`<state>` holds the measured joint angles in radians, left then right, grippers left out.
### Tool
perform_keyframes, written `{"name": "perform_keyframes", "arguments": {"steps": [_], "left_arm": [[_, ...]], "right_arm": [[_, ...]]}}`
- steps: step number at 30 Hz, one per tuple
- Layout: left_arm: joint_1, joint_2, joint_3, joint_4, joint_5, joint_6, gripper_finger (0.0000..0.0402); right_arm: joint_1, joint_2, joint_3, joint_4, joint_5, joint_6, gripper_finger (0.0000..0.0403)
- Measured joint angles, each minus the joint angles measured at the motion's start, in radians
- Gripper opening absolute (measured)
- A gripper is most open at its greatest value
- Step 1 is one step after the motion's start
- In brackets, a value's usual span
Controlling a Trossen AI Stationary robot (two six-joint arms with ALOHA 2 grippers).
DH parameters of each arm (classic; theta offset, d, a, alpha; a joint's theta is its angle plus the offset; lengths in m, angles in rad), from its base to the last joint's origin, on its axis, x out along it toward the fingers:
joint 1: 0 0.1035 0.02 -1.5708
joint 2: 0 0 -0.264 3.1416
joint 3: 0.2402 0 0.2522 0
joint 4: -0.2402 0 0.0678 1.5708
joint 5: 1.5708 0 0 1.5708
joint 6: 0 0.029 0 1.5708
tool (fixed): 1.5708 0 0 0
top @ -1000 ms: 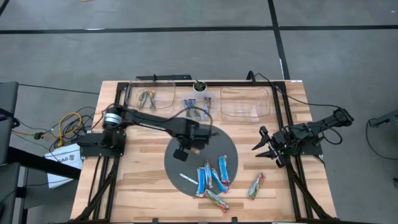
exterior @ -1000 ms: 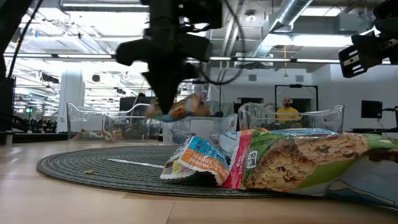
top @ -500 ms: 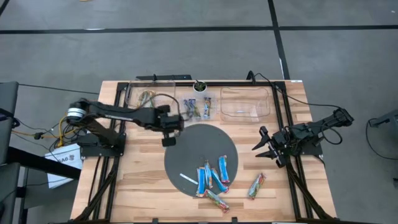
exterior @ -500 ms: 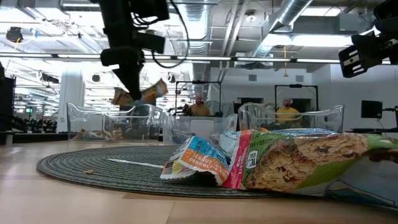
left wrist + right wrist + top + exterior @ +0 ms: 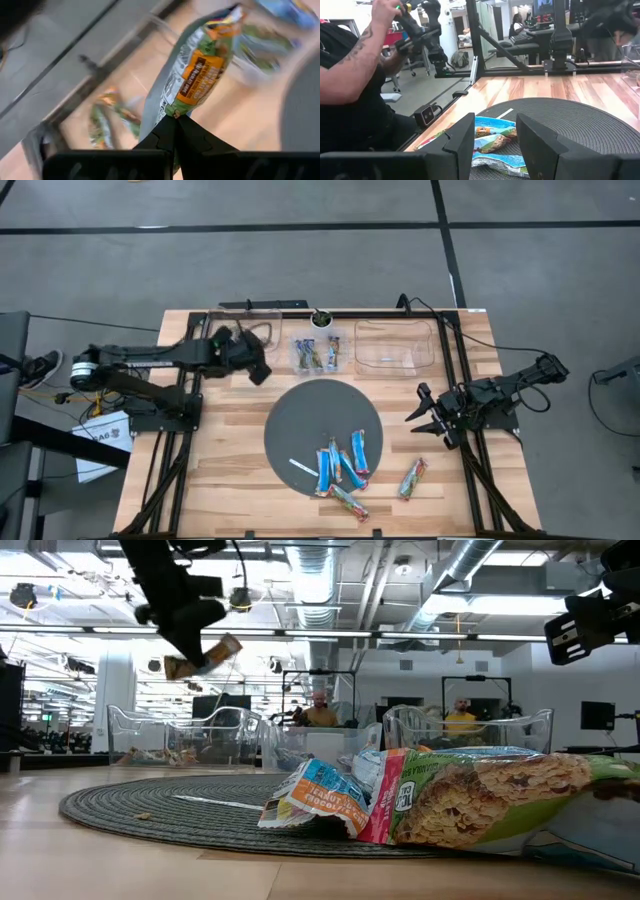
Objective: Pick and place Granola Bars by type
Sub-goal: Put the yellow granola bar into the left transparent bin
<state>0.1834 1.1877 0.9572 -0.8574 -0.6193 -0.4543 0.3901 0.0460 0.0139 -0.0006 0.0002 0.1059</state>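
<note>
Next, my left gripper lets go of the green-tan-orange granola bar on top of the green-tan bars (image 5: 236,347) (image 5: 114,119) inside their clear bin.
My left gripper (image 5: 257,367) is shut on a green-tan-orange granola bar (image 5: 200,75), high above the table near the far-left clear bin (image 5: 212,332); the bar also shows in the low view (image 5: 205,654). That bin holds green-tan bars (image 5: 238,337). The middle bin (image 5: 318,354) holds blue bars. Several blue and green bars (image 5: 340,467) lie piled on the round grey mat (image 5: 310,410), and one green bar (image 5: 412,478) lies on the wood beside it. My right gripper (image 5: 424,416) is open and empty at the table's right. My left gripper pinches the bar near the middle (image 5: 173,109) between its two shut fingers. The fingers slant down from above. The bar is lifted clear of the table and sticks out tilted past the fingertips (image 5: 188,638).
A third clear bin (image 5: 395,345) stands at the far right, next to the middle one. A thin white strip (image 5: 303,469) lies on the mat's near left. In the right wrist view a person's arm (image 5: 350,75) shows beyond the table's left side.
My left gripper has carried the green-tan-orange bar from above the mat toward the table's far left, to beside the left bin, and has risen. It has stayed shut on the bar, which stays clear of the table.
</note>
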Motion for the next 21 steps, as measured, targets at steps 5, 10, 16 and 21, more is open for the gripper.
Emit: {"name": "perform_keyframes", "arguments": {"steps": [5,10,16,21], "left_arm": [[0.062,-0.059,0.0,0.005,-0.132,-0.07,0.0],[0.141,-0.084,0.0,0.008,-0.174,-0.136,0.0],[0.237,-0.079,0.0,0.017,-0.15,-0.216,0.0],[0.303,-0.042,0.0,0.019,-0.118,-0.268,0.0]], "right_arm": [[0.0,0.0,0.0,0.0,0.0,0.0,0.0138],[0.0,0.0,0.0,0.0,0.0,0.0,0.0137],[0.0,0.0,0.0,0.0,0.0,0.0,0.0138],[0.0,0.0,0.0,0.0,0.0,0.0,0.0137]]}}
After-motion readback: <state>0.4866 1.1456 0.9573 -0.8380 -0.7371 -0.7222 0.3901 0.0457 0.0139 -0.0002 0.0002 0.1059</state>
